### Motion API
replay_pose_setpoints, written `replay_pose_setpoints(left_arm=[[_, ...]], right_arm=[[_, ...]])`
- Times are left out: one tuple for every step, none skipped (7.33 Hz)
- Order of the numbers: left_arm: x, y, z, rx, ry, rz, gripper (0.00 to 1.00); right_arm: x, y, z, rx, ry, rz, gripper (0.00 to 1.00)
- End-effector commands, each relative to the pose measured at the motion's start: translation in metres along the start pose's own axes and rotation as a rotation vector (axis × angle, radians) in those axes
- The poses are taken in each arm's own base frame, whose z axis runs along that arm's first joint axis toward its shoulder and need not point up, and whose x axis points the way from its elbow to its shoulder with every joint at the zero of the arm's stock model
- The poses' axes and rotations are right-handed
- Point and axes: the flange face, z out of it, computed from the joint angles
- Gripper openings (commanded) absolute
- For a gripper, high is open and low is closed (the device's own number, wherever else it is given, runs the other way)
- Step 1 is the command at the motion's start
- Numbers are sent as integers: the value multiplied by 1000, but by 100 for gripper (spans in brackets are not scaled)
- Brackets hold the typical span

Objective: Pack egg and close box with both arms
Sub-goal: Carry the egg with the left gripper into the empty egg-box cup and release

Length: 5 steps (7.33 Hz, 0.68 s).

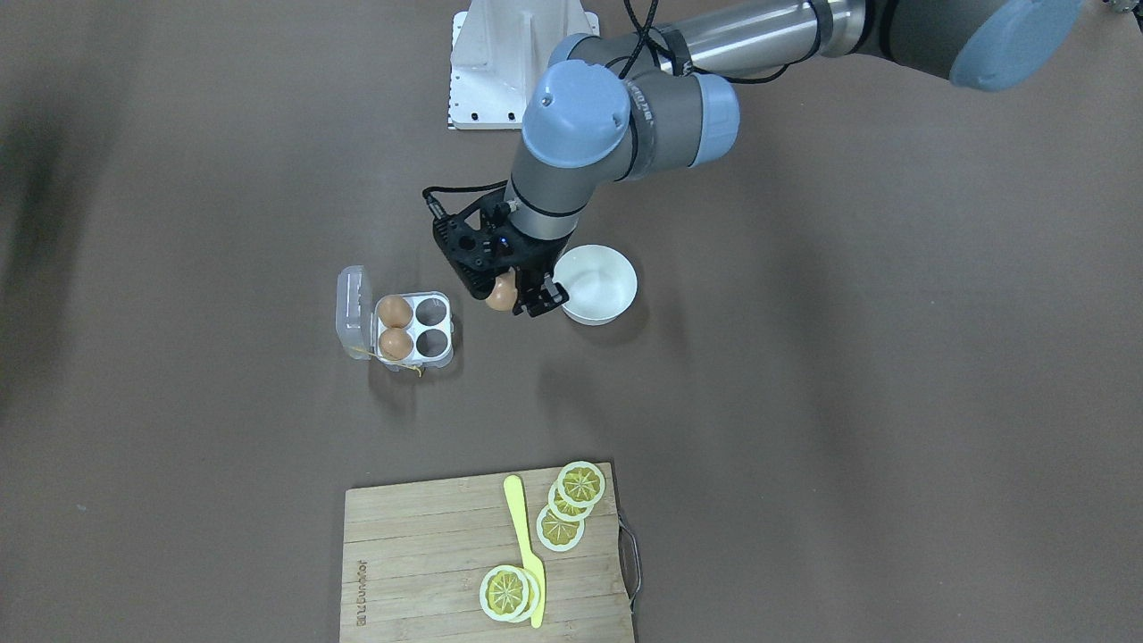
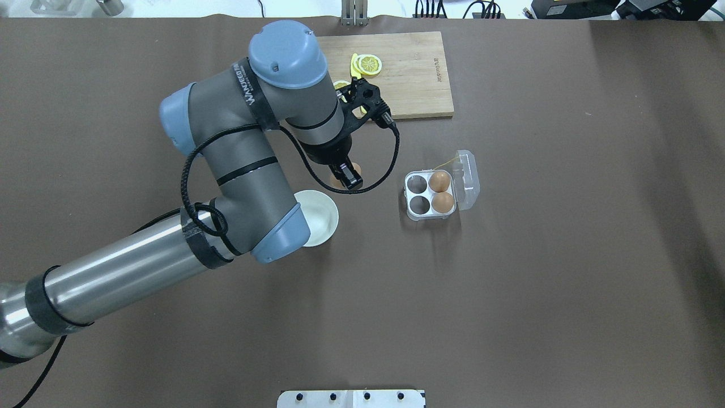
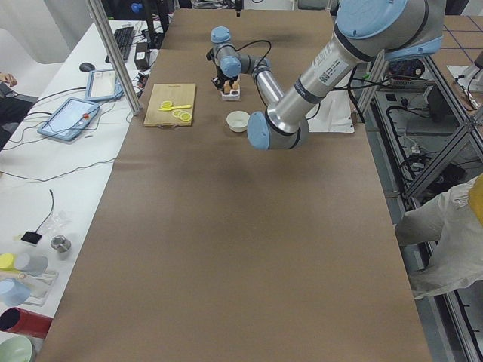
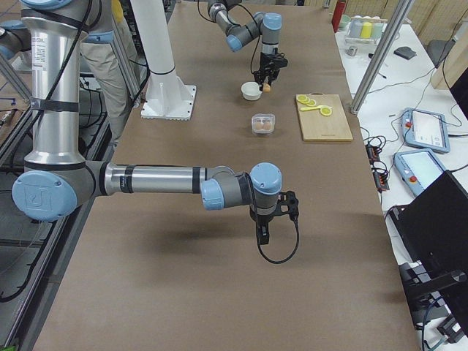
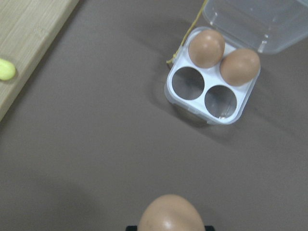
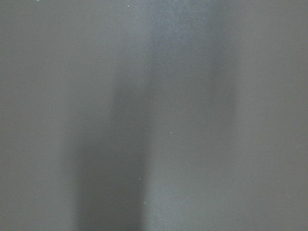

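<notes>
I will use my left gripper to release the egg so that it rests in the box's empty cell farther from the cutting board (image 1: 430, 311) (image 5: 220, 101).
My left gripper (image 1: 520, 300) is shut on a tan-brown egg (image 1: 502, 292) and holds it above the table, between the white bowl and the box. The egg fills the bottom of the left wrist view (image 5: 171, 215). The box (image 1: 413, 359) is a clear four-cell carton lying open, lid (image 1: 354, 313) standing up on its edge. Two brown eggs (image 1: 395, 312) fill the cells by the lid; the two cells nearer my gripper are empty (image 5: 188, 83). My right gripper (image 4: 263, 234) hovers over bare table far from the box; I cannot tell if it is open or shut.
A round white bowl (image 1: 600, 286) stands right beside my left gripper. A wooden cutting board (image 1: 420, 554) with lemon slices (image 1: 580, 484) and a yellow knife (image 1: 525, 545) lies on the operators' side. A white mount plate (image 1: 482, 80) sits by the robot's base.
</notes>
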Motion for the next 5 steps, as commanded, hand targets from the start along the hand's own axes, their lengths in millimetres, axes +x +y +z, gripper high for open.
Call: replay_pose_setpoints(left_arm=[[17,-31,10,42,21,-6,21],[26,-35,17,35,24,-1,21],[37,-34,31,36,-16,8,21],[47,-36,42,30,-28,15,21],[55,-33,49,21,-20,20,21]], right_arm=[[-2,0,2,-4,-4,-2,100],[-1,0,2,-5,-2,-5,100],[-1,-1,2,-4,-2,-8,100],[0,-1,2,-4,3,-8,100],[0,-2,3,-5,4,-7,100]])
